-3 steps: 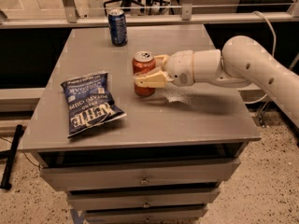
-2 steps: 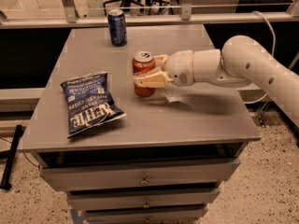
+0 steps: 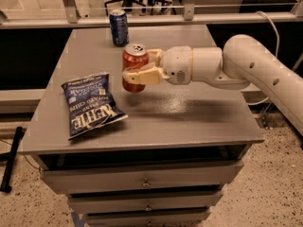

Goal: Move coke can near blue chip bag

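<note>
My gripper is going to let go of the coke can on the table (image 3: 133, 104), close beside the blue chip bag, on the side where my arm is.
The coke can (image 3: 133, 59), red-orange with a silver top, is upright in my gripper (image 3: 135, 67), which is shut on it from the right. The can hangs just above the grey table (image 3: 189, 122), left of its middle. The blue chip bag (image 3: 90, 103), dark blue with white Kettle lettering, lies flat near the table's front left, a short way left of and in front of the can. My white arm (image 3: 246, 65) reaches in from the right.
A dark blue soda can (image 3: 119, 27) stands upright at the table's back edge, behind the coke can. Drawers (image 3: 142, 181) sit below the tabletop. A rail (image 3: 189, 18) and chair legs are behind the table. A cable hangs at the right.
My gripper has moved the coke can left and a little up, closer to the blue chip bag. The bag and the dark blue can have not moved.
</note>
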Available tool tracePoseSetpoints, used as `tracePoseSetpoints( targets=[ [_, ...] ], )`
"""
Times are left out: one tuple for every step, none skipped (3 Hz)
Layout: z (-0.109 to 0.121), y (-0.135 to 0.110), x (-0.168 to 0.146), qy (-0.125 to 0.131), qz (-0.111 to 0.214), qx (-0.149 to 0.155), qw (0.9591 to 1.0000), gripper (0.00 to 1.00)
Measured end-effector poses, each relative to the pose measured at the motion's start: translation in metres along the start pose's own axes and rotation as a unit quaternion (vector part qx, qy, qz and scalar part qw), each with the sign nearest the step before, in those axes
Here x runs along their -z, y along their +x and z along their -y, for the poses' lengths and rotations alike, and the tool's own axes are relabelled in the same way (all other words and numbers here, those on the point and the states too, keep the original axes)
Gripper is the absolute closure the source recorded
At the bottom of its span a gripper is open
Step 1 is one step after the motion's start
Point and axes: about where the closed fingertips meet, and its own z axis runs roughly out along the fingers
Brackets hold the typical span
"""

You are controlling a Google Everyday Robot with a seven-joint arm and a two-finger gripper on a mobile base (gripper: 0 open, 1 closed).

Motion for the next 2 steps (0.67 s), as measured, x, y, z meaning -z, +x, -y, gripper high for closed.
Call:
tracePoseSetpoints(
  targets=[
    [-0.0038, -0.022, 0.0034, -0.001, 0.022, 0.017, 0.9996, 1.0],
    [-0.0024, -0.0171, 0.0063, 0.005, 0.015, 0.017, 0.9997, 1.0]
  ],
)
